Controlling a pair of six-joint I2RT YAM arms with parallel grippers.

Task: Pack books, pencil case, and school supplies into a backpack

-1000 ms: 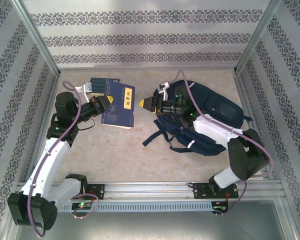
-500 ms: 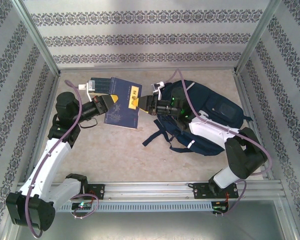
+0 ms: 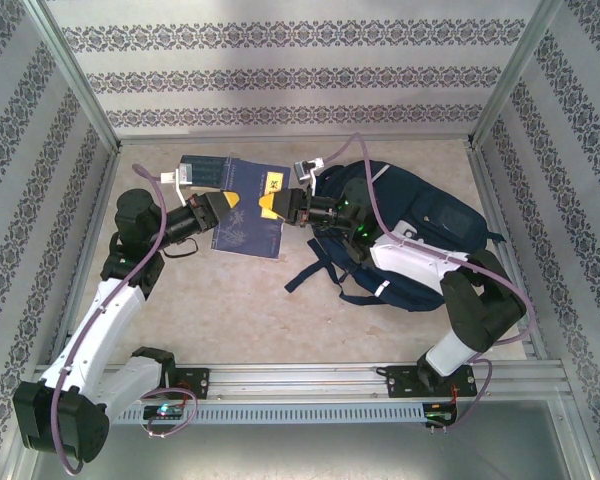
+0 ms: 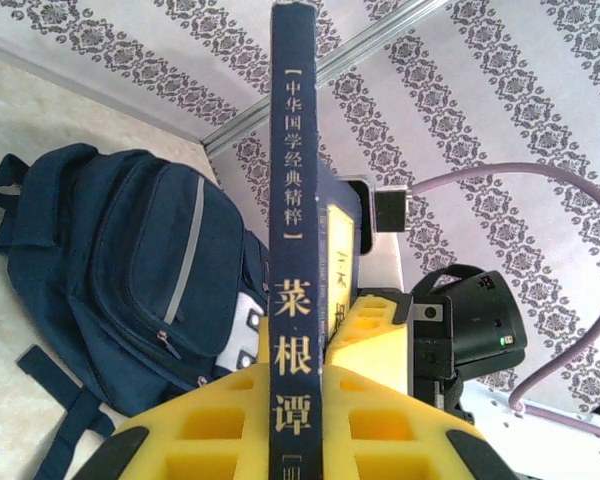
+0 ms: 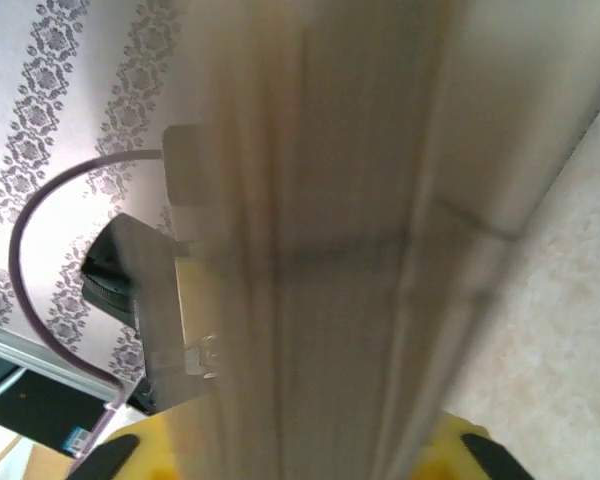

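Observation:
The dark blue book has its long side toward the backpack, so next I turn the book with my right gripper and take the book's short end [image 3: 246, 252] with my left gripper.
A dark blue book [image 3: 248, 212] with gold lettering is held off the table, its spine [image 4: 295, 200] upright between my left gripper's [image 3: 226, 206] yellow fingers [image 4: 210, 420], which are shut on it. My right gripper [image 3: 273, 205] reaches in from the right, its fingers straddling the book's far edge and closed against it. That gripper's yellow finger [image 4: 375, 325] sits next to the cover. A blurred page edge [image 5: 330, 250] fills the gap between the right gripper's [image 5: 300, 450] fingers. The navy backpack [image 3: 420, 235] lies at the right, under the right arm, and shows as the backpack [image 4: 140, 270] beyond the spine.
Another blue book with a pale label [image 3: 202, 170] lies on the table behind the left gripper. Dark backpack straps [image 3: 315, 272] trail towards the table's middle. Patterned walls and metal posts [image 3: 75, 75] close in the workspace.
My left gripper carried the dark blue book to the right. My right gripper moved left from the backpack and now has its fingers on the book's right edge.

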